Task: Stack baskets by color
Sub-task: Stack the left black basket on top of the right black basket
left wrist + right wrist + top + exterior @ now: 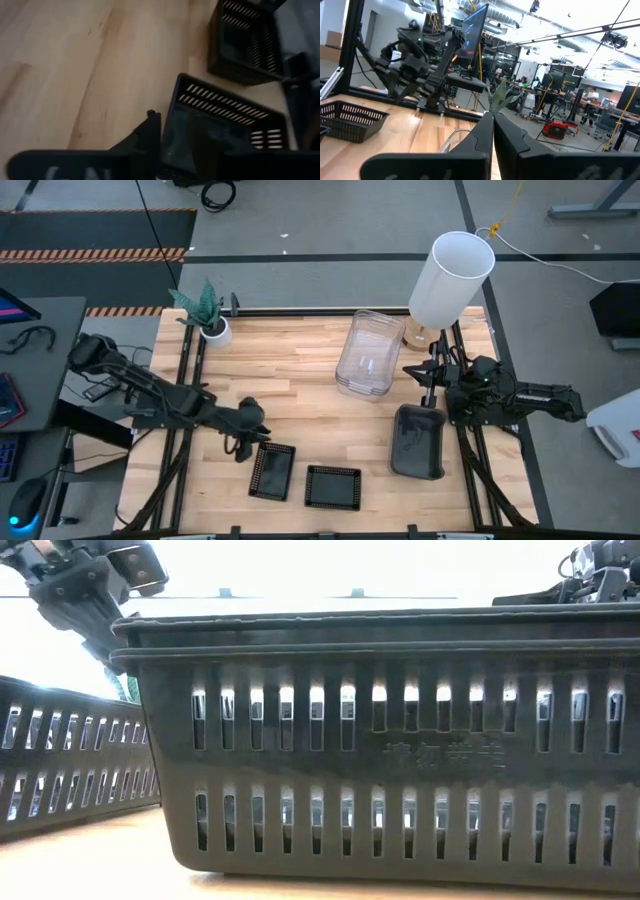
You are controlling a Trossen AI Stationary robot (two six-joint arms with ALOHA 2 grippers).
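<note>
The robot's left gripper will next move to the far short edge (277,445) (170,119) of the black mesh tray nearest to that gripper and close there.
Three shallow black mesh trays rest on the wooden table near its front edge, one (272,471) to the left of the other (332,487) two, which are nested in a stack. My left gripper (250,445) hovers above the left tray's far left corner (182,82), slanting down, fingers open, not touching the tray. Clear baskets (367,352) stand nested at the back centre. A smoky dark-grey basket (418,442) stands at the right. My right gripper (413,370) waits shut and empty at the right, above the table between the clear and grey baskets.
A white lampshade (452,278) stands at the back right and a small potted plant (213,330) at the back left. Bare wood lies between the plant, the clear baskets and the trays. In the low view the nearer tray (380,740) hides most of the table.
</note>
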